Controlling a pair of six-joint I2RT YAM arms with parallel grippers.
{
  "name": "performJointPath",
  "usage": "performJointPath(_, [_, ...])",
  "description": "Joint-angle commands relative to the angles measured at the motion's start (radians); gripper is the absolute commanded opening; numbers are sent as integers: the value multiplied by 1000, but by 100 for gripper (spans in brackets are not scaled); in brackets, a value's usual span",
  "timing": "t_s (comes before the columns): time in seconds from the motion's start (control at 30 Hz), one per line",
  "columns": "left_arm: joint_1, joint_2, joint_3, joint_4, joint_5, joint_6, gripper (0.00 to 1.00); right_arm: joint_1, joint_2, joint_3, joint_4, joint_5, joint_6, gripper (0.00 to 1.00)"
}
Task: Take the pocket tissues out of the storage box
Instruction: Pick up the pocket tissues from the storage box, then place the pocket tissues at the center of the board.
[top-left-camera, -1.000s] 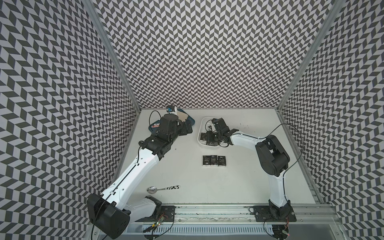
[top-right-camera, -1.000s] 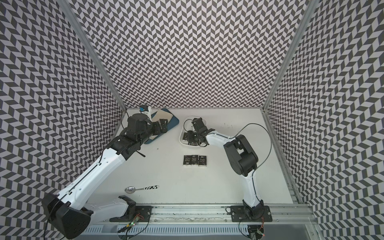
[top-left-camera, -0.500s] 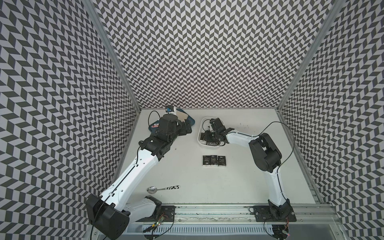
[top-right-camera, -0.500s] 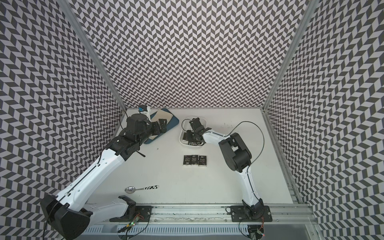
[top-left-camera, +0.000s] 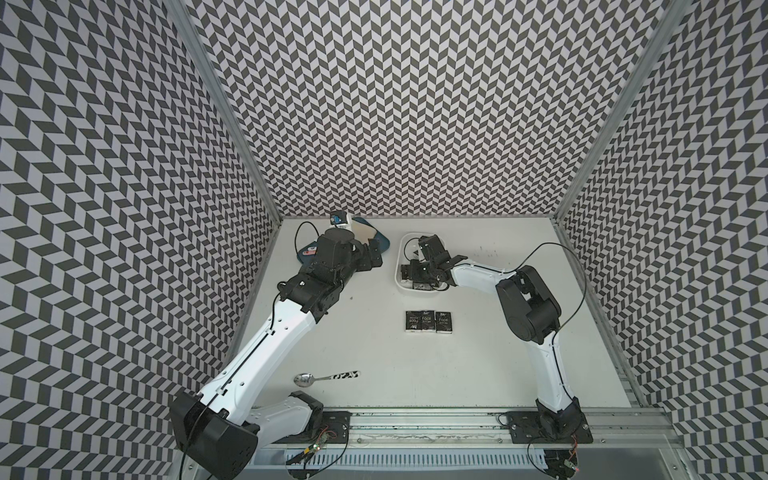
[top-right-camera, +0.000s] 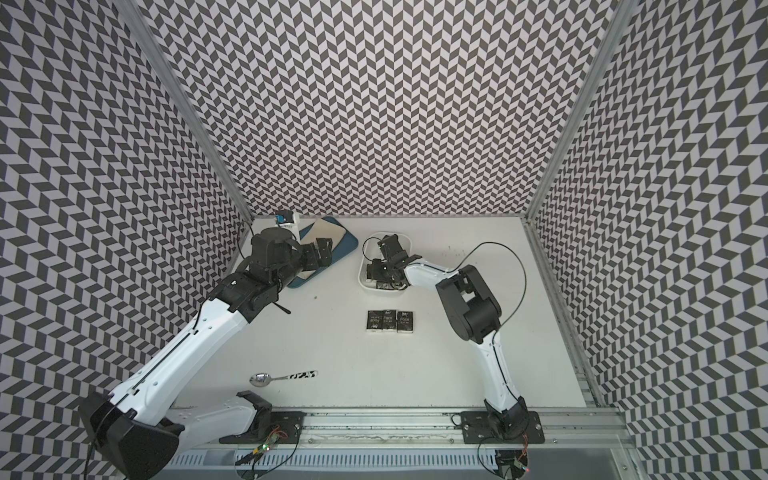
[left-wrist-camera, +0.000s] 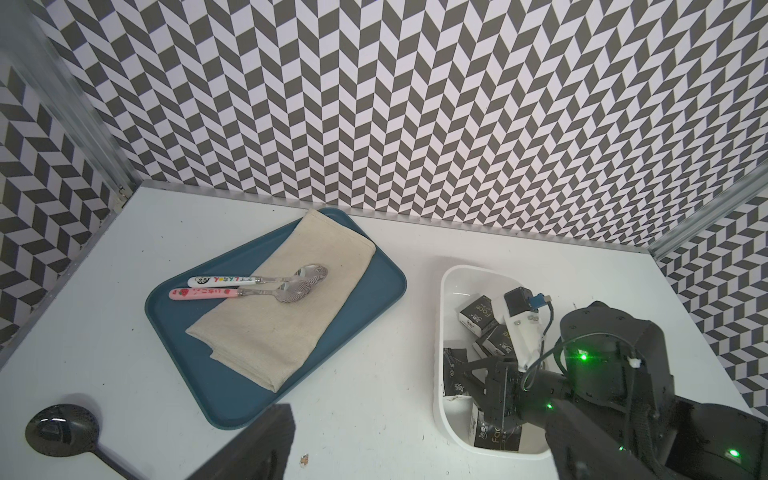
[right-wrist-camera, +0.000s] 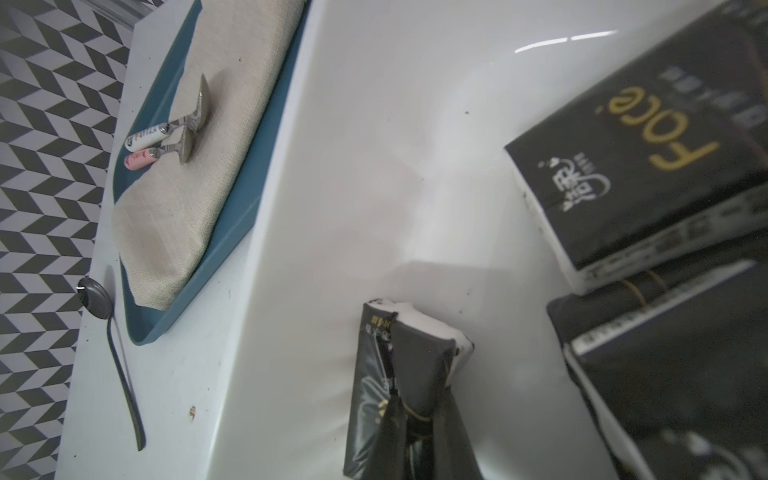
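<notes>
Next, I release the packet, still down inside the white storage box, from my right gripper onto the table, setting it against the row's end (top-left-camera: 460, 320) closest to that gripper's base.
The white storage box (top-left-camera: 397, 266) stands at the back middle of the table, and both top views show it. Several black pocket tissues (left-wrist-camera: 478, 313) lie inside it. My right gripper (top-left-camera: 412, 272) reaches down into the box and is shut on one packet (right-wrist-camera: 399, 357), pinched on edge near the box's wall. Three more packets (top-left-camera: 428, 321) lie side by side on the table in front of the box. My left gripper (top-left-camera: 371, 257) hovers open over the blue tray, left of the box, holding nothing. Both of its fingers (left-wrist-camera: 266, 444) show in the left wrist view.
A blue tray (left-wrist-camera: 374, 299) with a beige cloth (left-wrist-camera: 291, 307) and two spoons sits at the back left. A black spoon (left-wrist-camera: 62, 428) lies beside the tray. Another spoon (top-left-camera: 328, 377) lies near the front edge. Patterned walls close in three sides.
The right gripper has closed on a packet inside the box, and the right arm's elbow has shifted. The left arm has hardly moved.
</notes>
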Motion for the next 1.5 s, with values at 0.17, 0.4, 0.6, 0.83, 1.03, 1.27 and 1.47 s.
performJointPath(0.17, [7,-19,10,-8,-13,8,99,6,-166,-55,62,23,-6,0])
performJointPath(0.4, [6,-15,9,-1,-11,7,99,-24,-331,-137,65,1,-10,0])
performJointPath(0.6, [6,-11,6,14,-5,9,99,-122,-569,-355,2,-12,-43,1])
performJointPath(0.83, [9,1,8,34,26,3,99,-205,-849,-691,-68,11,-60,3])
performJointPath(1.03, [7,13,17,47,46,-3,99,-205,-934,-950,29,-70,-14,3])
performJointPath(1.27, [7,5,6,45,36,-3,99,-194,-873,-1010,105,-126,-22,4])
performJointPath(1.47, [8,5,10,39,31,-3,99,-188,-802,-1010,151,-163,-28,5])
